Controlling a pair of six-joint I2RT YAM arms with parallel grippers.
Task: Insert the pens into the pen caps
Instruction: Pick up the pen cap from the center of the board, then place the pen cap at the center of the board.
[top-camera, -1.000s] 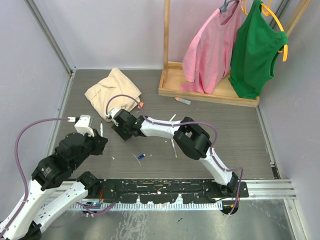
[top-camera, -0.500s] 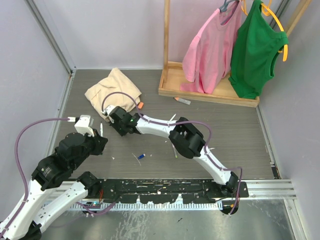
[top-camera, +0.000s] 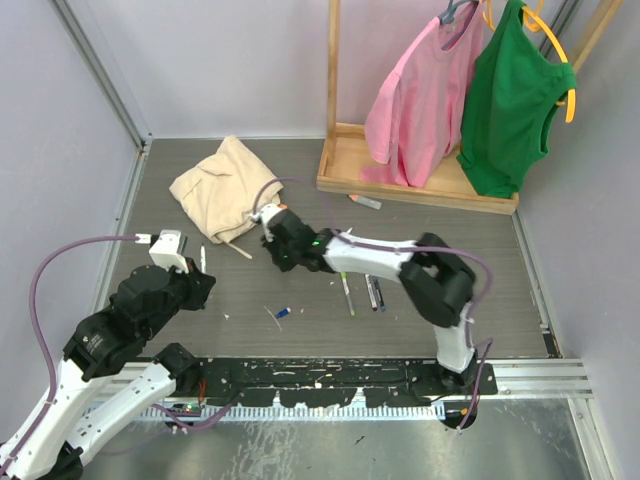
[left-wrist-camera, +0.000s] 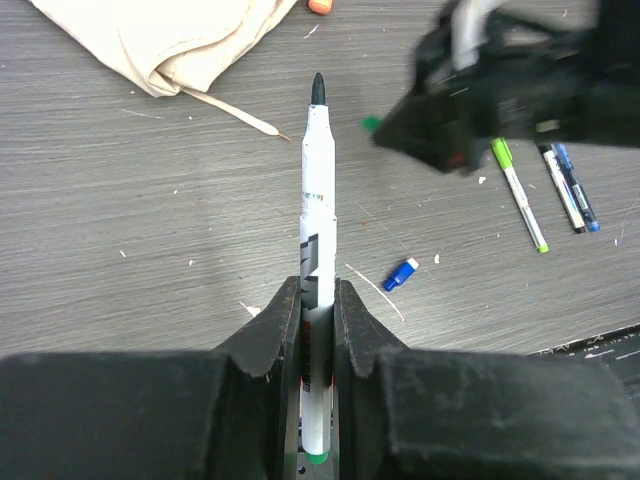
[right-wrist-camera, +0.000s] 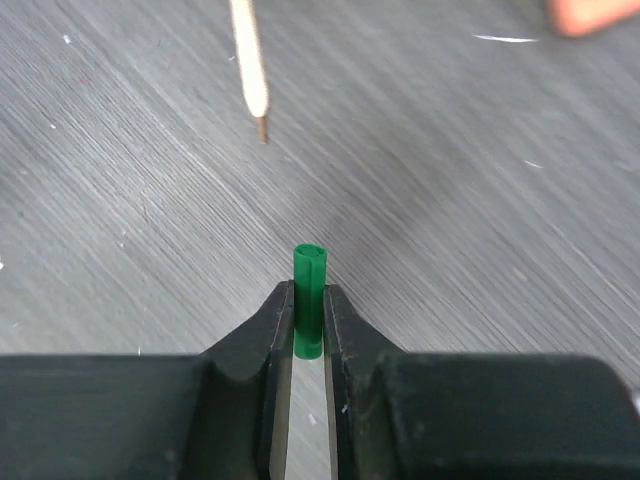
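Observation:
The small green pen cap, now held level above the table, will leave my right gripper on the table (top-camera: 316, 309) between the blue cap and the green pen.
My left gripper (left-wrist-camera: 318, 295) is shut on a white pen (left-wrist-camera: 318, 200) with a dark green tip pointing forward and a green rear end; from above this pen (top-camera: 202, 259) shows as a white sliver. My right gripper (right-wrist-camera: 308, 300) is shut on a small green pen cap (right-wrist-camera: 309, 285), which is held level between its fingers above the table. The left wrist view shows that cap (left-wrist-camera: 371, 124) just right of the pen's tip. A blue cap (top-camera: 283, 313) lies on the table. A green pen (top-camera: 346, 293) and dark blue pens (top-camera: 374, 292) lie near the right arm.
A beige cloth (top-camera: 225, 185) lies at the back left, a thin tan stick (top-camera: 238, 249) beside it. An orange cap (left-wrist-camera: 321, 6) sits near the cloth. A wooden rack (top-camera: 410, 185) with pink and green garments stands at the back right, another pen (top-camera: 364, 201) in front of it.
My right gripper has closed on the green cap and swung right and away from the left arm, uncovering the pens on the table. The left gripper has kept still with its pen.

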